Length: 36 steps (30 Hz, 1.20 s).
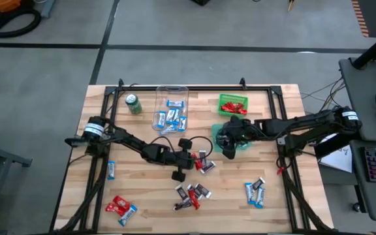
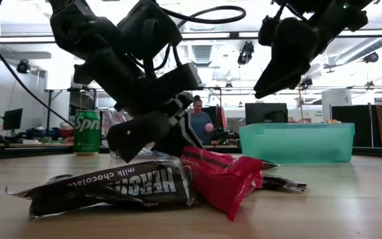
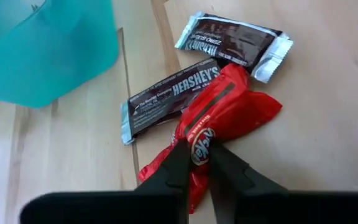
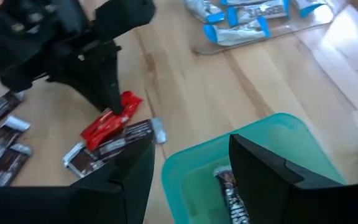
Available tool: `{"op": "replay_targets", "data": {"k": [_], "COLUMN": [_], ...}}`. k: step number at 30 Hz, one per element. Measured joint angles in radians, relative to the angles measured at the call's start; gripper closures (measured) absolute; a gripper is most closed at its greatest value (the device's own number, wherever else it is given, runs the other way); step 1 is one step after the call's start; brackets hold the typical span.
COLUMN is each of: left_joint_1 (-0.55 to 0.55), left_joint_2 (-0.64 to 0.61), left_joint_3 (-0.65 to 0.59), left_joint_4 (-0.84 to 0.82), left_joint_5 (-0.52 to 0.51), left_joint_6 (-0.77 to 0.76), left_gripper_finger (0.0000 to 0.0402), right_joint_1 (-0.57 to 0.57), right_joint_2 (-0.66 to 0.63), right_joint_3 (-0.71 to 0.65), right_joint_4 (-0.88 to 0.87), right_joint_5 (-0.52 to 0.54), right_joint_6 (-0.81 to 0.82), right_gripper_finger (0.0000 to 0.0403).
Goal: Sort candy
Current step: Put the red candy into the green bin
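Observation:
My left gripper will hand the red candy bar over to my right gripper, releasing it above the table beside the black Hershey's bars [image 1: 213,171].
My left gripper [image 3: 199,163] is shut on a red candy bar [image 3: 229,112] at the table's middle [image 1: 203,163]. That bar lies partly on a black-and-silver Hershey's bar [image 3: 173,93], with another black bar [image 3: 235,43] just beyond. My right gripper [image 4: 188,168] hangs open above the teal bin [image 4: 272,143], touching nothing; a black candy [image 4: 230,190] lies in the bin. In the low view the right gripper [image 2: 277,73] is well above the bin [image 2: 297,141]. My left gripper pinches the red candy bar between its two fingers at the wrapper's middle [image 3: 201,142], by the printed logo. The fingers [image 2: 152,133] slant down at it from above and from the table's left. The bar's lower end [image 2: 231,206] rests on the table, crumpled.
A clear tray of blue-and-white candy [image 1: 172,112] and a green basket of red candy [image 1: 232,104] sit toward the far edge, with a green can [image 1: 133,103] to their left. Loose candy lies in clusters near the front edge [image 1: 191,196], [image 1: 254,191], [image 1: 119,207].

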Motion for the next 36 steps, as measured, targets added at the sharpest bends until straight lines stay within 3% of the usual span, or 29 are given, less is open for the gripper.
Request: {"op": "replay_targets", "data": {"k": [4, 9, 13, 18, 28, 36], "left_joint_1": [-0.002, -0.007, -0.013, -0.017, -0.056, -0.072], "left_joint_2": [-0.024, -0.087, -0.141, -0.152, -0.121, -0.099], "left_joint_3": [-0.003, -0.011, -0.009, -0.014, -0.015, -0.004], "left_joint_4": [-0.005, 0.008, 0.095, 0.261, 0.601, 0.683], "left_joint_5": [0.033, 0.162, 0.196, 0.311, 0.347, 0.297], "left_joint_6": [-0.062, -0.172, -0.245, -0.393, -0.583, -0.607], "left_gripper_finger": [0.0391, 0.0398, 0.0400, 0.0401, 0.0401, 0.0401], "right_joint_1": [0.043, 0.133, 0.212, 0.307, 0.378, 0.378], "right_joint_2": [0.000, 0.001, 0.001, 0.001, 0.001, 0.008], "right_joint_3": [-0.004, -0.025, -0.054, -0.088, -0.090, -0.090], "right_joint_4": [0.013, 0.106, 0.223, 0.367, 0.488, 0.595], "right_joint_5": [-0.022, -0.027, -0.025, -0.028, -0.054, -0.144], "right_joint_6": [-0.014, -0.069, -0.161, -0.280, -0.381, -0.398], "right_gripper_finger": [0.0207, 0.0207, 0.0207, 0.0208, 0.0209, 0.0209]}}
